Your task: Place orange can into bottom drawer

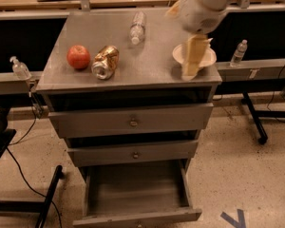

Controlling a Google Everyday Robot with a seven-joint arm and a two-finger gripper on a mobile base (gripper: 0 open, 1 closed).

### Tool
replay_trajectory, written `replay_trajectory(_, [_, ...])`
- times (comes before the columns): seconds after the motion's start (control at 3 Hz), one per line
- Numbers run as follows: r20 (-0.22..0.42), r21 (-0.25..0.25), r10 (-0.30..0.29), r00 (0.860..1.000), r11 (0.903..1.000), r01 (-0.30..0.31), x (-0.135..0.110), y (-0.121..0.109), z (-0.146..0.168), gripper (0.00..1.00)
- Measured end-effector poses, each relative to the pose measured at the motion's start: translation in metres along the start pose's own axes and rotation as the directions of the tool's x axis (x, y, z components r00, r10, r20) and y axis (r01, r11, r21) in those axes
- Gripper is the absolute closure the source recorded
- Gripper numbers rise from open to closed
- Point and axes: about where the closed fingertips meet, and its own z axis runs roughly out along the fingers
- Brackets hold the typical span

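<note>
The orange can next to the apple is my gripper's next stop, and it should close around the can's body (107, 60), just behind its near end.
The orange can (105, 61), crumpled and on its side, lies on the grey cabinet top (152, 68), just right of a red apple (78, 57). The bottom drawer (133, 189) is pulled open and empty; the two upper drawers are closed. My gripper (190, 70) hangs from the white arm (204, 4) over the right part of the cabinet top. It is in front of a white bowl (210, 57), well to the right of the can, and holds nothing that I can see.
A clear water bottle (137, 27) lies at the back of the cabinet top. A pump bottle (20, 69) stands on the left rail and a small water bottle (239, 52) on the right rail. Black stand legs flank the cabinet at left (47, 198) and right (256, 122).
</note>
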Motion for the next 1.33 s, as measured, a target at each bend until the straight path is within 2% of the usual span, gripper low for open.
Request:
replay_trajectory(0.33, [0.078,0.000,-0.302,0.950,0.9531,0.303,-0.054,-0.027,0.057,0.00])
replay_trajectory(0.67, [0.135,0.004,-0.535,0.834,0.8419,0.540,-0.101,-0.038,0.095,0.00])
replay_trajectory(1.0, [0.141,0.013,-0.706,0.694,0.7019,0.712,-0.136,-0.045,0.118,0.00])
replay_trajectory(1.33, [0.118,0.011,-0.823,0.556,0.5610,0.828,-0.154,-0.060,0.136,0.00])
